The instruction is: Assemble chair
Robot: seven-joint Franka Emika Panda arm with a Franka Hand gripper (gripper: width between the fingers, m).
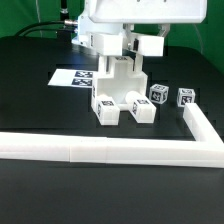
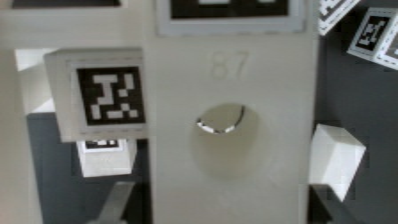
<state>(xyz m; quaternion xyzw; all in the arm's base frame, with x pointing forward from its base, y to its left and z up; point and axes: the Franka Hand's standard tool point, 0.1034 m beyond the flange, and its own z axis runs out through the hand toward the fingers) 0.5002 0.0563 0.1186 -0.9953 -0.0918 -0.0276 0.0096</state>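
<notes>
Next, I let go of the joined chair slab on the black table (image 1: 97, 105) between the marker board and the front rail.
The chair's white parts stand joined in the middle of the black table: an upright slab (image 1: 121, 80) with two tagged blocks (image 1: 105, 109) at its foot. My gripper (image 1: 120, 56) comes down from above and is shut on the slab's upper end. In the wrist view the slab (image 2: 231, 70) fills the middle, with a round hole (image 2: 222, 120) in its face. My gripper (image 2: 231, 205) has a dark finger pressed on each side of the slab. A tagged block (image 2: 111, 95) sits beside the slab. Two loose tagged cubes (image 1: 158, 94) (image 1: 185, 97) rest at the exterior view's right.
The marker board (image 1: 76, 78) lies flat behind the assembly, toward the exterior view's left. A long white L-shaped rail (image 1: 110, 149) runs along the front of the table and turns back at the exterior view's right, close to the loose cubes.
</notes>
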